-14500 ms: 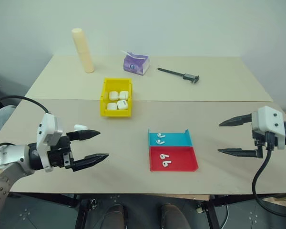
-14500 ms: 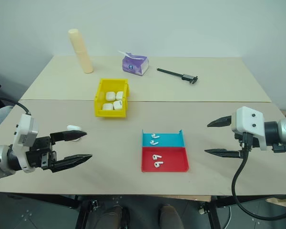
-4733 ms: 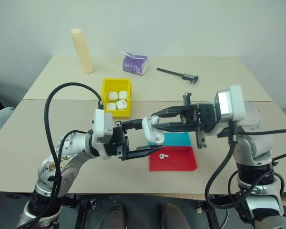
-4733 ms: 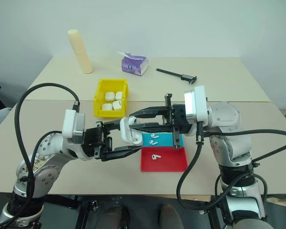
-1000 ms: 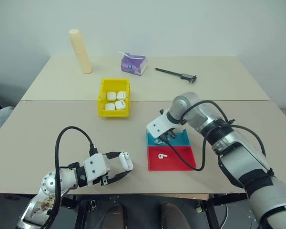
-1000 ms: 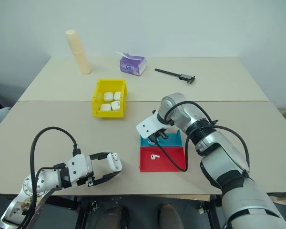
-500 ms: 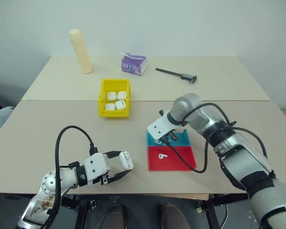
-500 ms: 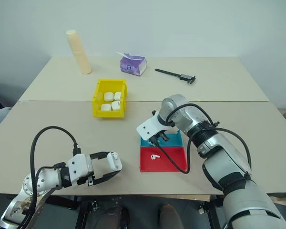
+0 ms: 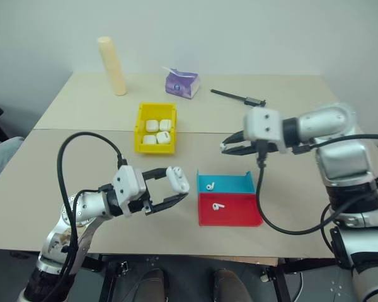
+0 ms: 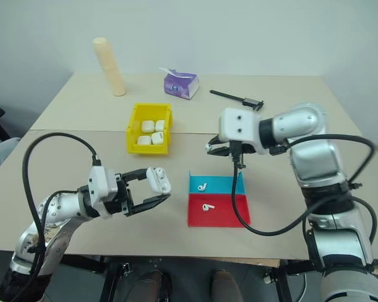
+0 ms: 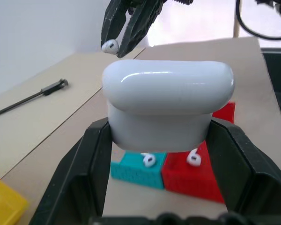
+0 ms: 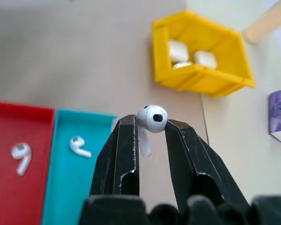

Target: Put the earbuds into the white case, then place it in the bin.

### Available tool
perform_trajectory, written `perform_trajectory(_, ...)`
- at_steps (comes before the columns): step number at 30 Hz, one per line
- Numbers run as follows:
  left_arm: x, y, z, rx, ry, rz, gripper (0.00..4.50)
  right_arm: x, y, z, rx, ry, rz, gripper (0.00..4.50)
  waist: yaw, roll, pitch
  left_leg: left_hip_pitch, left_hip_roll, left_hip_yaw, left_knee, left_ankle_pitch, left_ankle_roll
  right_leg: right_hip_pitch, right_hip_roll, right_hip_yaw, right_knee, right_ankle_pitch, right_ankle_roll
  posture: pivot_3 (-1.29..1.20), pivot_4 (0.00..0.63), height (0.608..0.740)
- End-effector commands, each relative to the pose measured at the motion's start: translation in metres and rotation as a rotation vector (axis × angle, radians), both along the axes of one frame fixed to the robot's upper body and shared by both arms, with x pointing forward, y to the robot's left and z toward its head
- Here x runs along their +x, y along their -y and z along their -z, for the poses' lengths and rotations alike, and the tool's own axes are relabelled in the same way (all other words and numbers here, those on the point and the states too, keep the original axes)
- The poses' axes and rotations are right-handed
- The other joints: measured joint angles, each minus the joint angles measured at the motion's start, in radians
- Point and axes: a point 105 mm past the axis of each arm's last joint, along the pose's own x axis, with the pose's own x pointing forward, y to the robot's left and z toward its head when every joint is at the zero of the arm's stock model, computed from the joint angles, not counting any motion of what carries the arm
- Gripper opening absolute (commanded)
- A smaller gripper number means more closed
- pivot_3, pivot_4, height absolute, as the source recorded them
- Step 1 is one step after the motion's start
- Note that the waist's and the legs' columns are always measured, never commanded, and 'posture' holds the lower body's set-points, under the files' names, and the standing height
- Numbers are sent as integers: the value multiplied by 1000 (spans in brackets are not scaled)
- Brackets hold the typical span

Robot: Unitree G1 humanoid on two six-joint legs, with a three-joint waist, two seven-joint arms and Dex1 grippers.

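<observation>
The robot's right gripper will release the earbud (image 9: 218,152) in the white case, which is held over the table just left of the blue tray. The earbud now hovers just beyond that tray.
My left gripper (image 10: 159,185) is shut on the white case (image 11: 166,105) and holds it above the table's near left part. To its right and higher, my right gripper (image 9: 224,148) is shut on one earbud (image 12: 152,117), pinched by its head with the stem hanging between the fingers. It hovers over the table just beyond the blue tray (image 9: 234,183). One earbud (image 9: 210,187) lies in that tray and another earbud (image 9: 218,206) lies in the red tray (image 9: 240,212). The yellow bin (image 9: 140,129) stands farther back with several white cases inside.
A cream cylinder (image 9: 112,65), a purple tissue pack (image 9: 181,83) and a black caliper (image 9: 238,97) lie along the table's far side. The two trays sit one behind the other near the front edge, between my arms.
My right gripper has lifted off the blue tray with an earbud and swung up and to the right. My left gripper has raised the white case toward the middle.
</observation>
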Motion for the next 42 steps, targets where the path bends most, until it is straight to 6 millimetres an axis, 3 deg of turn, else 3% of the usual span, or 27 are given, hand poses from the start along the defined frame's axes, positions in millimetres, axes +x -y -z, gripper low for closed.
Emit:
perform_trajectory(1,-5,13,-21,-74,18,98,2740,-35,5,-46,270,-11,-36,822,-6,0,0,0,0,-2,0,0,0,0,0,1,0,0,0,0,150,740)
perform_trajectory(5,-6,25,-35,-117,9,181,2740,-74,4,-65,525,-110,-173,822,-11,-1,0,1,0,-5,0,0,0,1,1,1,-1,0,0,0,150,740)
perform_trajectory(11,-5,31,-41,-124,9,251,2740,-98,-5,-50,659,-267,-244,822,-10,-1,0,1,-1,-6,0,0,0,2,1,1,-1,0,1,0,150,740)
perform_trajectory(20,-10,38,-46,-143,-27,288,2740,-99,-23,-25,674,-348,-193,822,-11,-1,0,0,-1,-7,0,0,0,2,1,1,-2,0,2,0,150,740)
perform_trajectory(42,-11,41,-49,-168,-16,269,2740,-95,-35,-5,605,-371,-171,822,-10,-1,0,-1,-1,-8,0,0,0,2,1,1,-3,0,2,0,150,740)
